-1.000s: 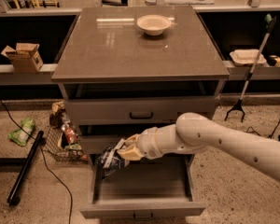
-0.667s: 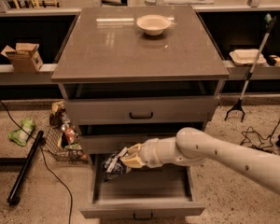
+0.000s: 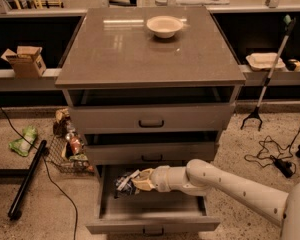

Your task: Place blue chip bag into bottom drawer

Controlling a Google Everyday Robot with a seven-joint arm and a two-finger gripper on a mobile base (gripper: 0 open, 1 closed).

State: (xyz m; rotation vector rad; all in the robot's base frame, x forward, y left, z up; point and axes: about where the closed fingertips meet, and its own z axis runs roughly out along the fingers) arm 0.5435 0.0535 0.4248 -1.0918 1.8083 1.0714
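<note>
I should lower the blue chip bag further before my gripper lets go of it, as it's still too high over the drawer's bottom; it should go on the back part of the bottom drawer's inside (image 3: 139, 187), close to its middle.
The bottom drawer (image 3: 152, 224) of the grey cabinet is pulled open, showing a plain grey interior. My gripper (image 3: 138, 180) reaches in from the right, over the drawer's back left part. It is shut on the blue chip bag (image 3: 123, 182), a crumpled dark foil packet with white markings that sticks out to the left of the fingers, still well above the drawer floor. My pale arm (image 3: 230, 184) crosses the drawer's right side.
A white bowl (image 3: 164, 26) stands on the cabinet top. The two upper drawers (image 3: 151, 119) are slightly open. A wire basket (image 3: 67, 151) of snacks, a green packet (image 3: 23, 141), cables and a black pole (image 3: 25, 181) lie on the floor to the left. A grabber tool (image 3: 267, 79) leans at the right.
My gripper has moved down and deeper into the bottom drawer with the blue chip bag still in it. The arm now lies lower across the drawer.
</note>
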